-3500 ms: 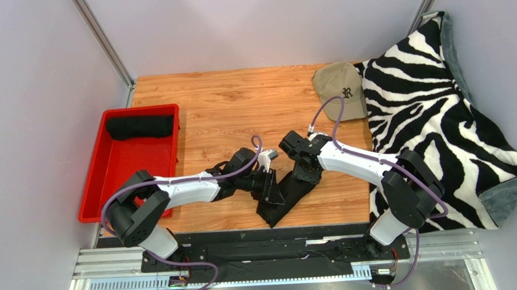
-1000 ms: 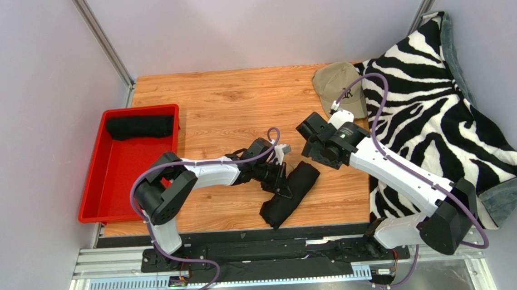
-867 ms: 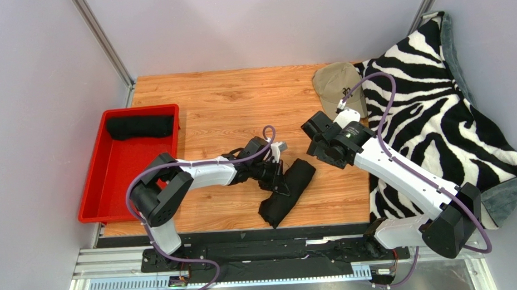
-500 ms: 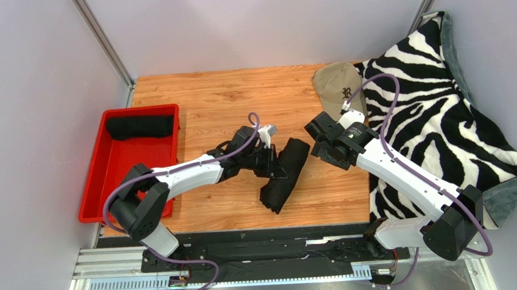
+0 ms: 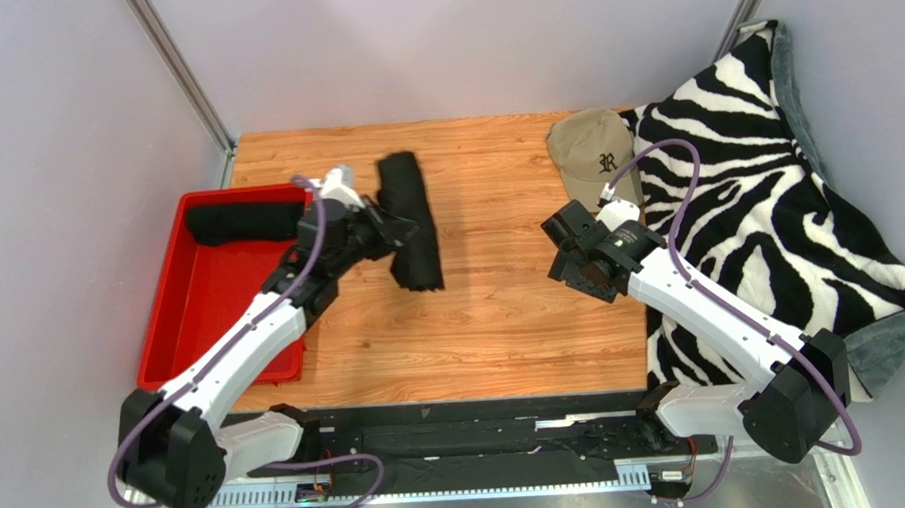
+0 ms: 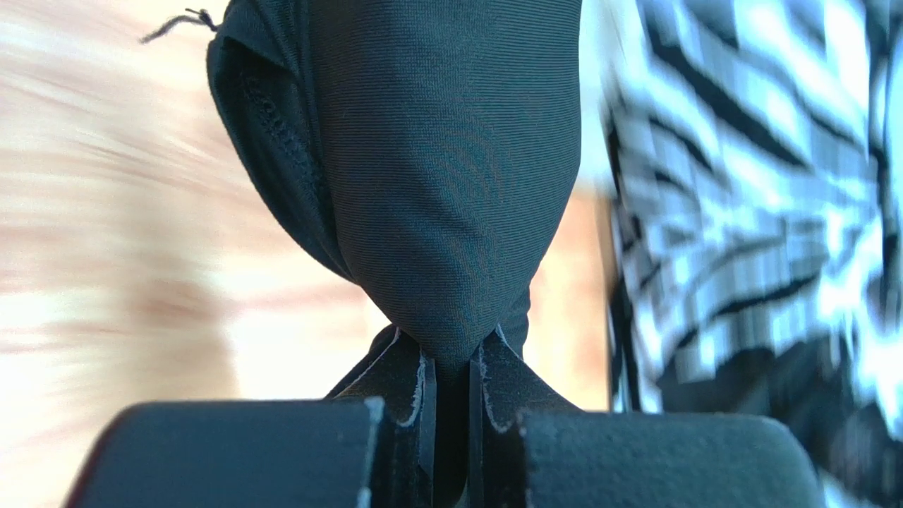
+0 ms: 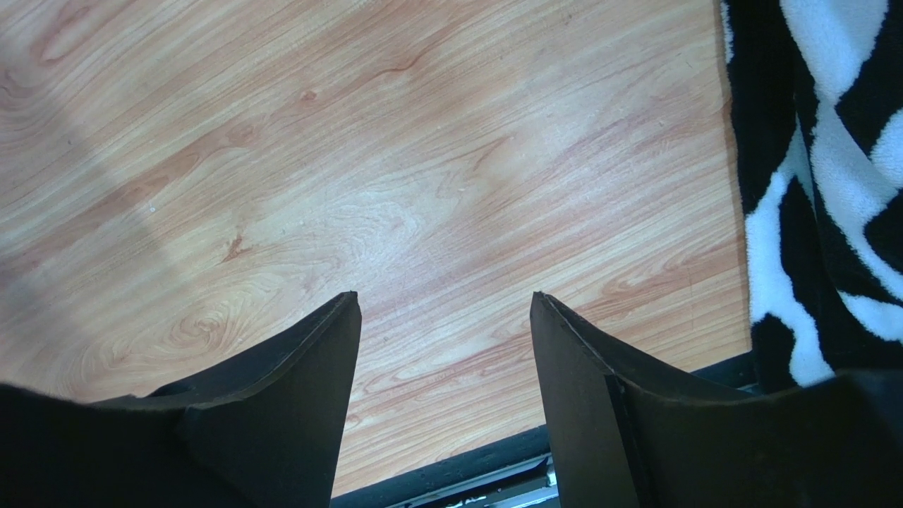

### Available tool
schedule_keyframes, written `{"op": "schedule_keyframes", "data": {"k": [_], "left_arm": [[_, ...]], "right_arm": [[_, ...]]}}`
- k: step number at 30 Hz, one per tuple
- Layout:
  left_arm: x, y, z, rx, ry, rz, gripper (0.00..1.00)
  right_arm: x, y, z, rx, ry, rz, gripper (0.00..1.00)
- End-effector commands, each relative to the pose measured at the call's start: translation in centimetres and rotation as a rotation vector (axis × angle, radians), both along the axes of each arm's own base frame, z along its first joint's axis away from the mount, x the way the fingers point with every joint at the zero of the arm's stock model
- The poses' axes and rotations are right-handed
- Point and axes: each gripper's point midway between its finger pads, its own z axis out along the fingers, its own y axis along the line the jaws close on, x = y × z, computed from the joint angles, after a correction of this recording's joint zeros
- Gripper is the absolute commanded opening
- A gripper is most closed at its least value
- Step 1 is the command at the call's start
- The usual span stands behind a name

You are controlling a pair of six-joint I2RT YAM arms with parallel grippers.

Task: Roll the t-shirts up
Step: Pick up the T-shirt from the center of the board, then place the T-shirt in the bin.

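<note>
The rolled t-shirt in my left gripper, now lifted above the wooden table, will be let go in the red tray, snug (image 5: 250,248) against the near side of the second roll.
A rolled black t-shirt (image 5: 409,219) hangs lifted above the wooden table, just right of the red tray. My left gripper (image 5: 386,228) is shut on it; in the left wrist view the black cloth (image 6: 445,169) bulges out from between the pinched fingertips (image 6: 411,386). A second rolled black t-shirt (image 5: 246,223) lies at the far end of the red tray (image 5: 176,336). My right gripper (image 5: 574,260) hovers over bare table near the right side, open and holding nothing, with wood grain showing between its fingers (image 7: 318,365).
A tan cap (image 5: 592,157) lies at the back right of the table. A zebra-striped blanket (image 5: 765,208) covers the right edge. Grey walls enclose the table at the back and on the left. The black rail (image 7: 498,466) runs along the near edge.
My left arm has lifted the black roll from the table's near middle and carried it left and back toward the tray. The right arm has risen, moved a little aside and opened wider.
</note>
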Motion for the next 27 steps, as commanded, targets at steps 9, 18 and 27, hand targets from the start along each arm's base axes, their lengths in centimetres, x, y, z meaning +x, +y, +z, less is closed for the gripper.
{"op": "schedule_keyframes", "data": {"k": [9, 18, 27], "left_arm": [[5.0, 20.9, 3.7, -0.164, -0.112, 0.789, 0.0], [4.4, 30.4, 1.2, -0.259, -0.159, 1.118, 0.0], [5.8, 34.7, -2.8, -0.31, -0.22, 1.289, 0.0]], "right_arm": [[0.8, 1.3, -0.5, 0.054, -0.035, 0.099, 0.64], [1.2, 2.8, -1.1, 0.102, -0.052, 0.172, 0.64], [1.4, 4.0, -1.9, 0.123, -0.043, 0.256, 0.64]]}}
